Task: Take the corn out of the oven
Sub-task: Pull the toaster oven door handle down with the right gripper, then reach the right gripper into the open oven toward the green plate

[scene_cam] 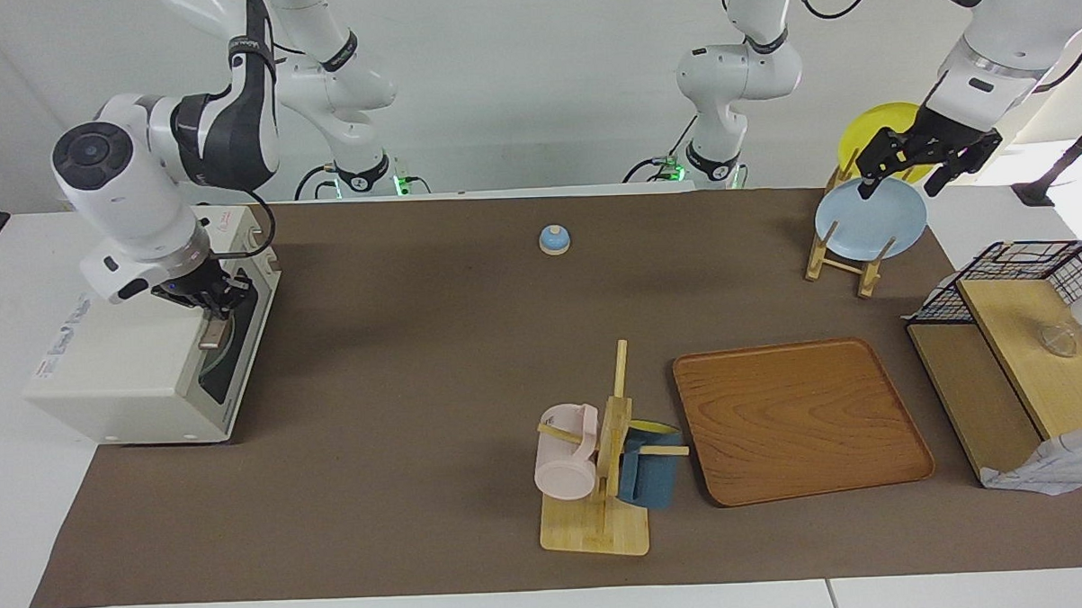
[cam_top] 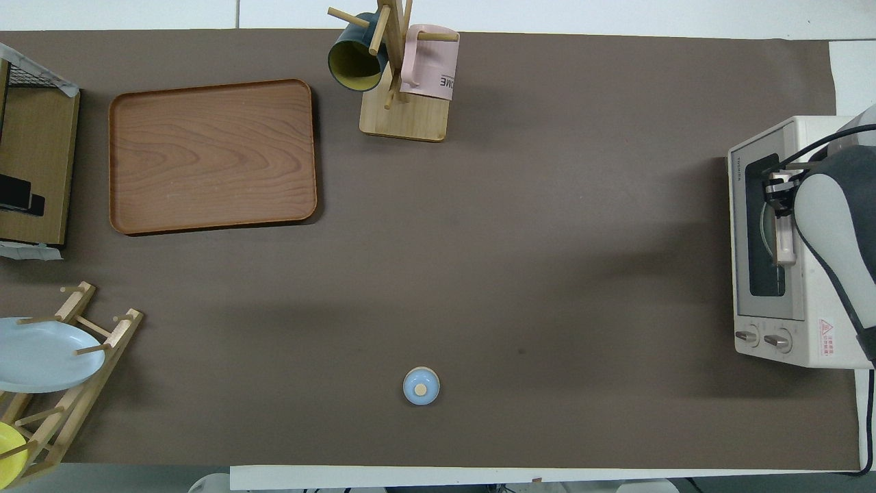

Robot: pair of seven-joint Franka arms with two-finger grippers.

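The robot's right gripper will release the oven door folded open above the bare table [cam_top: 691,233] in front of the oven. The door is still closed on the oven.
The cream-white oven [scene_cam: 129,354] [cam_top: 821,329] stands at the right arm's end of the table, its dark glass door closed. The corn is hidden. My right gripper [scene_cam: 210,302] [cam_top: 777,192] is shut and sits low against the upper end of the tan bar handle [scene_cam: 214,335] [cam_top: 786,248], with the arm reaching over the oven's top. I cannot tell whether its fingertips clasp the bar. My left gripper [scene_cam: 901,182] hangs open over the blue plate [scene_cam: 869,222] in the wooden rack and waits there.
A blue bell [scene_cam: 554,240] sits mid-table near the robots. A mug tree [scene_cam: 601,464] with a pink and a blue mug and a wooden tray [scene_cam: 802,421] lie farther out. A yellow plate [scene_cam: 877,126] and a wire basket with shelf [scene_cam: 1019,341] are at the left arm's end.
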